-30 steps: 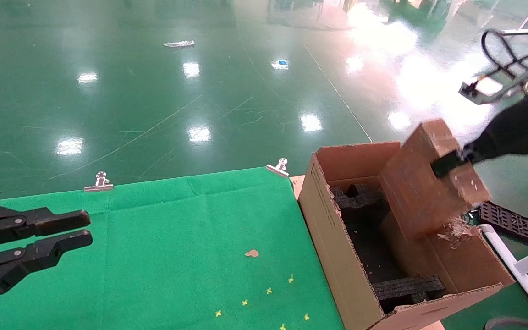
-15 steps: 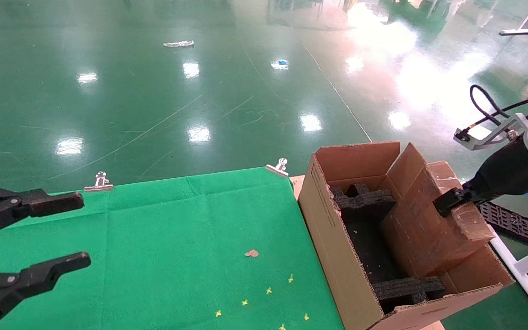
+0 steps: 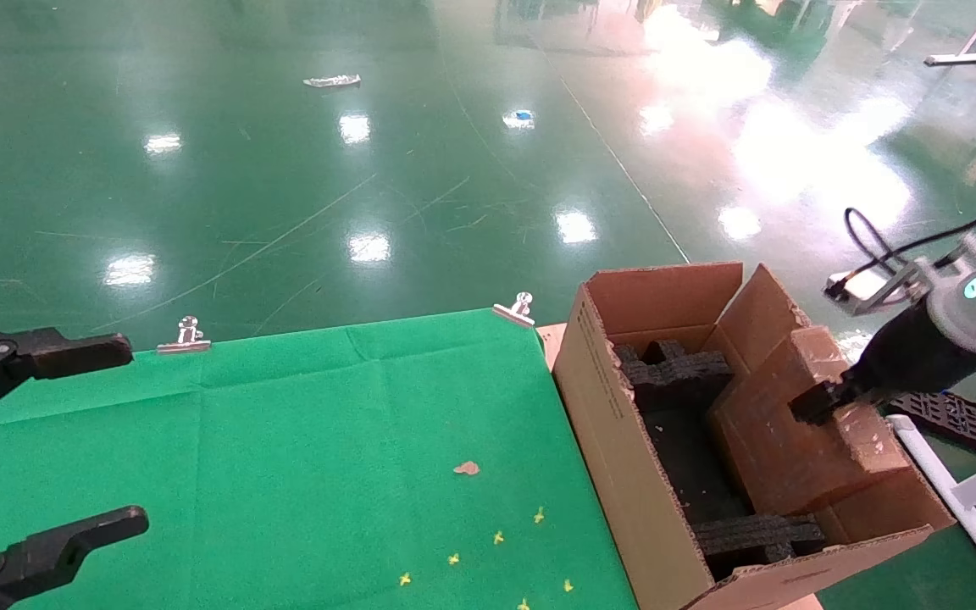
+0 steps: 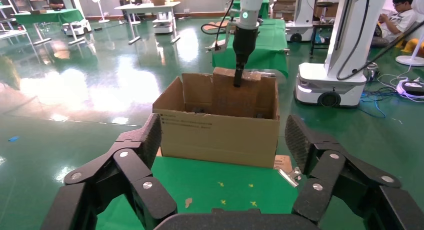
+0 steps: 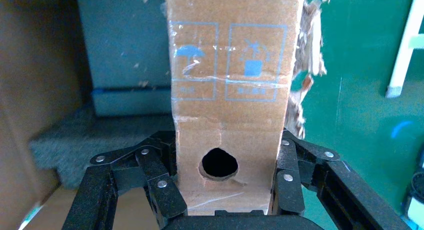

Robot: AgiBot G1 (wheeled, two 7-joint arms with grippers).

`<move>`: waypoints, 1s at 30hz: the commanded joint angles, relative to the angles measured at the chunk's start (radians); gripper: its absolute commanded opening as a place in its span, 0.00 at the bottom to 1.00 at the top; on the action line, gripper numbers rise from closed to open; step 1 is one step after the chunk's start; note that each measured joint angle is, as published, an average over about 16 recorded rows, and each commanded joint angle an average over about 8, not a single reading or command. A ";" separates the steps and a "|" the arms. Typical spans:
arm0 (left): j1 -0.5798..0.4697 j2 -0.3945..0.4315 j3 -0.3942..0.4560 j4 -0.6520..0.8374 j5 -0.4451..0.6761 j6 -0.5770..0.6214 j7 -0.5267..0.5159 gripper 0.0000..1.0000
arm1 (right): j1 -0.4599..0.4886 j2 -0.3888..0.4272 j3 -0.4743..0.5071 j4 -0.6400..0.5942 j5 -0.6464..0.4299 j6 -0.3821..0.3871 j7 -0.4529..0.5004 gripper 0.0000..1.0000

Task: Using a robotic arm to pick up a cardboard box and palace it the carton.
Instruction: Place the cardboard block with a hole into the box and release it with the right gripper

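Observation:
I need to use my right gripper to set the cardboard box down inside the carton (image 3: 778, 444) (image 5: 235, 99) next to the flat dark panel.
My right gripper (image 3: 814, 402) on the white robotic arm (image 3: 975, 309) is shut on the cardboard box (image 3: 780, 428), gripping its narrow top. The box stands tilted inside the carton (image 3: 615, 440), low against its right wall. In the right wrist view the fingers (image 5: 162, 182) clamp both sides of the box (image 5: 230, 104) beside its round hole. The left wrist view shows the carton (image 4: 220, 135) with the box (image 4: 235, 92) in it and the right gripper (image 4: 239, 78) above. My left gripper (image 3: 115, 434) is open and empty over the green cloth at the far left; its own view (image 4: 223, 140) shows its jaws wide apart.
Black foam inserts (image 3: 674, 368) lie in the carton. The green cloth (image 3: 327, 440) is held by metal clips (image 3: 515, 310), with small yellow marks (image 3: 496, 537) near its front. A white frame (image 3: 954, 496) and a black crate (image 3: 950, 419) stand right of the carton.
My right arm has lowered the cardboard box from above the carton down into it. My left gripper has opened from nearly shut to wide.

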 commanded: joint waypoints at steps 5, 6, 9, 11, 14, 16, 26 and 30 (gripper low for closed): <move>0.000 0.000 0.000 0.000 0.000 0.000 0.000 1.00 | -0.088 -0.023 0.019 -0.042 0.030 0.077 -0.019 0.00; 0.000 0.000 0.000 0.000 0.000 0.000 0.000 1.00 | -0.104 -0.027 0.022 -0.047 0.035 0.090 -0.020 0.00; 0.000 0.000 0.000 0.000 0.000 0.000 0.000 1.00 | -0.150 -0.036 0.035 -0.057 0.055 0.124 -0.028 0.00; 0.000 0.000 0.000 0.000 0.000 0.000 0.000 1.00 | -0.178 -0.040 0.045 -0.061 0.070 0.141 -0.036 0.00; 0.000 0.000 0.000 0.000 0.000 0.000 0.000 1.00 | -0.214 -0.042 0.060 -0.064 0.092 0.157 -0.052 0.00; 0.000 0.000 0.001 0.000 0.000 0.000 0.000 1.00 | -0.232 -0.040 0.068 -0.067 0.105 0.162 -0.062 0.00; 0.000 0.000 0.001 0.000 -0.001 0.000 0.000 1.00 | -0.235 -0.041 0.070 -0.086 0.109 0.137 -0.099 1.00; 0.000 0.000 0.001 0.000 -0.001 0.000 0.000 1.00 | -0.220 -0.045 0.065 -0.094 0.101 0.125 -0.104 1.00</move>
